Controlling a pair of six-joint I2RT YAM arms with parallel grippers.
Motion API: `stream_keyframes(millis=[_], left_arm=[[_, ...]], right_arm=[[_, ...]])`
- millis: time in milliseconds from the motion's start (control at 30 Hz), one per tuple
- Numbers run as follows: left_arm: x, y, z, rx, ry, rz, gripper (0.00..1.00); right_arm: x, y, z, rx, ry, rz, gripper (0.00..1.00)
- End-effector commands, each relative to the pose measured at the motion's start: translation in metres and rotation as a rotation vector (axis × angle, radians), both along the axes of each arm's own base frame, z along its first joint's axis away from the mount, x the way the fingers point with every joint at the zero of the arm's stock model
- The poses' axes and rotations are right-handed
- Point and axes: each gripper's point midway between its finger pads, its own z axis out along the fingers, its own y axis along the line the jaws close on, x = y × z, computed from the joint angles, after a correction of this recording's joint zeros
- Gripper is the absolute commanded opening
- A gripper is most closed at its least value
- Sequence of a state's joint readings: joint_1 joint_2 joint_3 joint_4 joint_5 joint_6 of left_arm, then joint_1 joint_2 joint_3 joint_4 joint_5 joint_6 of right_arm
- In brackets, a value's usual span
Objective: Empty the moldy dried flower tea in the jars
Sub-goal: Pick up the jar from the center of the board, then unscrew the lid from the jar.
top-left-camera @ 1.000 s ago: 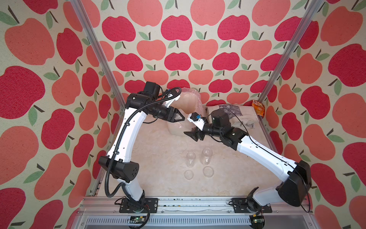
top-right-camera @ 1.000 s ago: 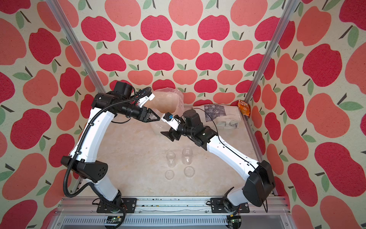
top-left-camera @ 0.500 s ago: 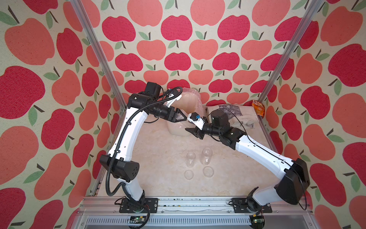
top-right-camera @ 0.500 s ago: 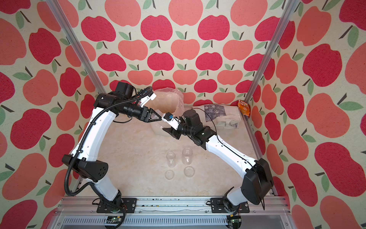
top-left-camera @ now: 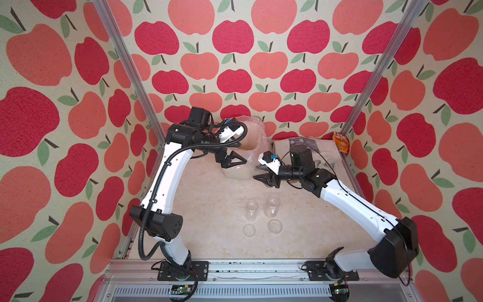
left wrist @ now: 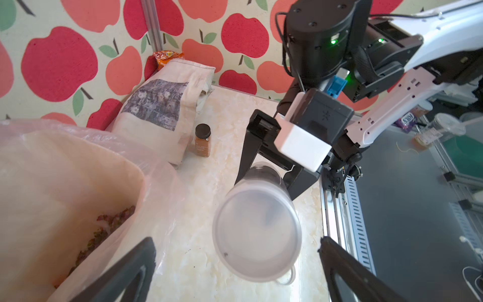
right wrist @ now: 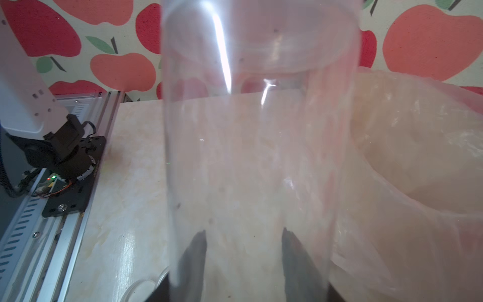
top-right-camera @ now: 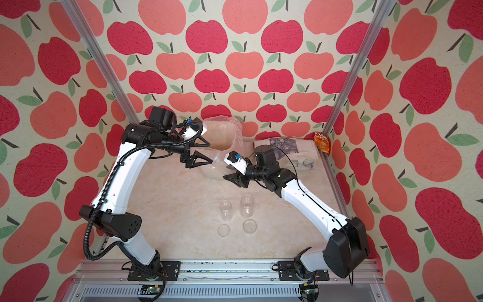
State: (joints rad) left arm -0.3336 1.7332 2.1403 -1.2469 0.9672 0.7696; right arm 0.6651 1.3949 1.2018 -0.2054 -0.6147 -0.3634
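Note:
Next, I turn my left gripper, close it around the lid's rim (left wrist: 216,232) and twist before emptying the jar, because the lid is still on the jar in my right gripper.
A clear jar (left wrist: 257,222) hangs above the table, empty but for a few dark specks. My right gripper (top-left-camera: 260,174) is shut on it; in the right wrist view the jar (right wrist: 261,130) fills the picture, and the fingers (right wrist: 193,256) show through its wall. My left gripper (left wrist: 236,261) stands wide open around the jar's near end without touching it, next to the bin (top-left-camera: 251,136). Dried flower tea (left wrist: 104,230) lies inside the lined bin (left wrist: 65,183). Two more jars (top-left-camera: 251,209) (top-left-camera: 272,206) stand open mid-table, with their lids (top-left-camera: 248,230) (top-left-camera: 275,226) in front of them.
An amber jar with a black cap (left wrist: 202,141) stands beside a printed cloth bag (left wrist: 167,104) at the back right. An orange packet (top-left-camera: 340,141) sits in the back right corner. The bin's plastic liner (right wrist: 418,157) bulges toward the held jar.
My left gripper has opened wide and let go of the jar. My right gripper has closed on it, close to the bin.

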Motion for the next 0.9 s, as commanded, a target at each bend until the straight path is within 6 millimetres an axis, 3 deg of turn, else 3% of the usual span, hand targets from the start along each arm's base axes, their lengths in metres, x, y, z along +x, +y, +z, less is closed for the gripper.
stream_keyframes(millis=[0, 267, 467, 633, 767, 833, 867], left_arm=[[-0.017, -0.007, -0.006, 0.053, -0.150, -0.127, 0.99], [-0.026, -0.012, -0.018, 0.092, -0.171, -0.212, 0.76], [-0.029, -0.011, -0.020, 0.098, -0.159, -0.223, 0.66], [-0.031, -0.011, -0.026, 0.105, -0.120, -0.232, 0.48], [-0.029, -0.013, -0.025, 0.091, -0.063, -0.207, 0.37], [-0.019, -0.016, -0.023, 0.085, -0.016, -0.142, 0.26], [-0.009, -0.018, -0.023, 0.085, 0.025, -0.076, 0.25]], right_arm=[[-0.029, -0.002, 0.004, 0.024, 0.033, 0.137, 0.26], [-0.034, -0.001, 0.003, 0.016, 0.054, 0.168, 0.26], [-0.033, -0.002, 0.002, 0.008, 0.041, 0.160, 0.26], [-0.030, -0.002, 0.004, 0.007, 0.032, 0.149, 0.26], [-0.015, -0.004, 0.004, -0.016, -0.016, 0.074, 0.23], [0.001, -0.006, 0.004, -0.031, -0.071, -0.005, 0.19], [0.010, -0.009, 0.004, -0.039, -0.106, -0.051, 0.16]])
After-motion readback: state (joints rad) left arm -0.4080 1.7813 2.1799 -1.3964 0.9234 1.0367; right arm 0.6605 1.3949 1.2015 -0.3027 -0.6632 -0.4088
